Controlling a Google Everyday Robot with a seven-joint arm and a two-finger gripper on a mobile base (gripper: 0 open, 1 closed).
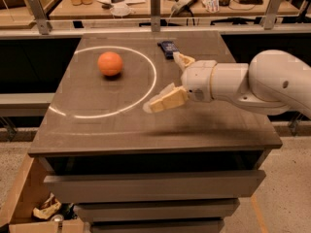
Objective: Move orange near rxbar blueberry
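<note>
Next, my gripper goes to the orange inside the white ring of light and closes around the orange's middle (pixel 111 64).
The orange (pixel 110 63) sits on the dark tabletop (pixel 97 125) at the back left, inside a white ring of light. The rxbar blueberry (pixel 167 47), a dark blue bar, lies at the back middle of the table, right of the orange. My gripper (pixel 175 80) hovers over the table's middle, right of the orange and just in front of the bar. It is open and empty, with one pale finger (pixel 167 100) low toward the front and the other (pixel 183 59) up near the bar. The pale yellow sponge is hidden behind my arm (pixel 252 84).
The white light ring (pixel 151 81) marks the left half of the table. Drawers (pixel 155 183) sit below the top. A rail with posts (pixel 154 4) and a cluttered bench stand behind. A cardboard box (pixel 29 212) is on the floor at lower left.
</note>
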